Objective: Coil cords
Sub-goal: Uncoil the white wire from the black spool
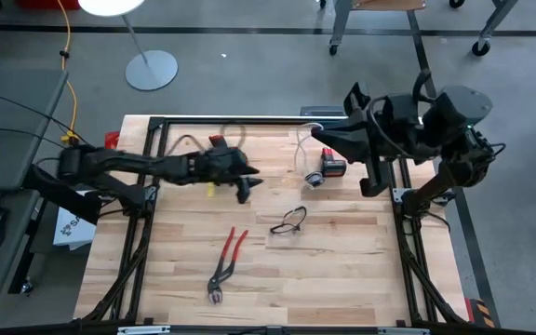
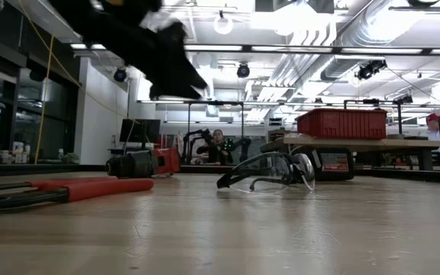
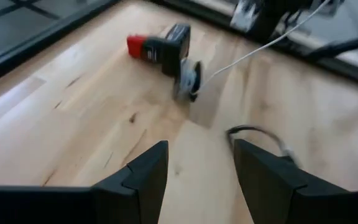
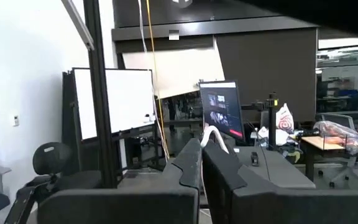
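My left gripper is going to close on the white cord's part [image 1: 300,168] [image 3: 214,76] beside the small black spool, well below where my right gripper is pinching the cord.
The small black round spool [image 1: 312,181] stands on the table next to a red-and-black battery [image 1: 333,166]; it also shows in the left wrist view [image 3: 188,79]. The thin white cord [image 3: 253,51] runs from the spool up to my right gripper [image 1: 317,139], which is shut on it above the table's far right part. My left gripper [image 1: 246,183] is open and empty above the table's middle, to the left of the spool, its fingers [image 3: 143,180] pointing toward it. My right gripper pinches the white cord between its two fingers; a short bit of cord [image 4: 214,135] sticks out at the fingertips. The fingers lie about level, pointing toward the table's left side. The cord runs down from the hold to the spool, which stays on the table.
Clear safety glasses [image 1: 288,220] lie in front of the spool, red-handled pliers [image 1: 227,261] nearer the front. A red-and-black tool [image 1: 218,142] lies at the back left. A black frame [image 1: 231,120] borders the table.
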Robot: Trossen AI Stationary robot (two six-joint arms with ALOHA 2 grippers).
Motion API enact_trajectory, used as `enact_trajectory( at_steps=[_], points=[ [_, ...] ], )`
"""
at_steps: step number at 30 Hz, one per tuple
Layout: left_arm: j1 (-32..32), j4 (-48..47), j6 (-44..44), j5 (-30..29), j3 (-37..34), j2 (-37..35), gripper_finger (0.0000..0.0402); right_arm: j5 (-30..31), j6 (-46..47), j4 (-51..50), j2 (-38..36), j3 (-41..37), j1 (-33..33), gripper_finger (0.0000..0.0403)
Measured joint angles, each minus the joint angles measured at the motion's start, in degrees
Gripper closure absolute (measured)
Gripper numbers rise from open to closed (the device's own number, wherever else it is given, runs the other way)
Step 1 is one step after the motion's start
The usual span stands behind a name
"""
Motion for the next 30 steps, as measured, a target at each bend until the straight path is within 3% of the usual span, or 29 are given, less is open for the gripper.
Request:
enact_trajectory(
  at_steps=[4,8,14,19,30],
  points=[
    [1.93,-0.2,2.16,0.35,8.43,11.91,0.0214,0.43,0.23,-1.18,0.0,0.04,0.49,0.0403],
    [3.67,-0.84,5.33,5.49,18.25,21.03,0.0212,0.43,2.38,-3.01,0.0,-0.17,0.49,0.0403],
    [4.1,-13.33,12.94,15.43,27.62,26.04,0.0211,0.26,2.19,-3.33,-0.15,-0.17,0.51,0.0403],
    [2.55,-19.86,20.32,13.68,26.41,25.72,0.0211,-0.26,1.29,-3.47,-0.86,-0.17,0.49,0.0403],
    [-3.3,0.2,24.13,3.11,24.17,29.96,0.0211,-0.6,1.47,-2.98,-1.2,0.04,0.49,0.0403]
  ],
)
